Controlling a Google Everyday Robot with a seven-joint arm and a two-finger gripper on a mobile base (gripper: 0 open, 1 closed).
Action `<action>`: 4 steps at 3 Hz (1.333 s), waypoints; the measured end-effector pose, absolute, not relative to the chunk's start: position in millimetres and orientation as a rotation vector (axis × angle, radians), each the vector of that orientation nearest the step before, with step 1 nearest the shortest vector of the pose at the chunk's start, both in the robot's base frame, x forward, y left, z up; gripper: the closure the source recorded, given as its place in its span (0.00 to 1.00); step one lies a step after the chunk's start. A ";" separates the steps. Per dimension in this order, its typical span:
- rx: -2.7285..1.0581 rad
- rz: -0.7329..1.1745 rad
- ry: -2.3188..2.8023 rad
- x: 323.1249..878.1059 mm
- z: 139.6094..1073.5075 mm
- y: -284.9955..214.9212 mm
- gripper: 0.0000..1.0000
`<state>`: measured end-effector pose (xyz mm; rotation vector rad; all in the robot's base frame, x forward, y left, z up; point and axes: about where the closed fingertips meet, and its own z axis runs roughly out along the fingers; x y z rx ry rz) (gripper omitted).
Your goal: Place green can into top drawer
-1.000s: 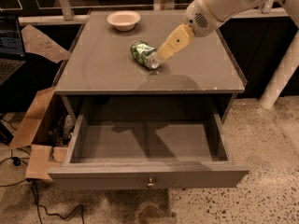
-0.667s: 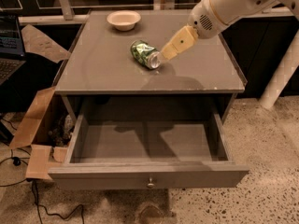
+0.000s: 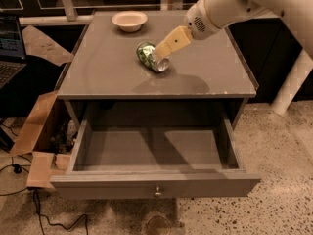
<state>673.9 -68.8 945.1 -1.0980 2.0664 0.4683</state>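
The green can must be lifted into the drawer. So my gripper will next move down to the silver end [image 3: 157, 62] of the green can and close there.
The green can [image 3: 148, 56] lies on its side on the cabinet top [image 3: 112, 72], near the middle, with its silver end toward the front right. My gripper [image 3: 164, 49] reaches down from the upper right on the white arm, and its beige tip overlaps the can's right end. The top drawer [image 3: 156, 151] is pulled fully open below the cabinet top. It is empty, and the small round knob [image 3: 157, 192] shows on its front panel.
A beige bowl [image 3: 129, 20] stands at the back left of the cabinet top. An open cardboard box [image 3: 41, 141] and cables lie on the floor to the left. A laptop [image 3: 10, 48] is at the far left, and a white post [image 3: 293, 82] at the right.
My arm has moved a little to the left, bringing the gripper tip further over the can's right end. The can and the drawer have not moved.
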 end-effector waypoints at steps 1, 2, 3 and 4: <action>-1.113 0.476 2.050 693.1 937.9 -44.3 0.00; -1.099 0.480 2.093 712.4 907.8 -19.9 0.00; -1.095 0.476 2.097 713.4 906.2 -19.4 0.00; -1.085 0.467 2.105 715.9 902.6 -18.5 0.00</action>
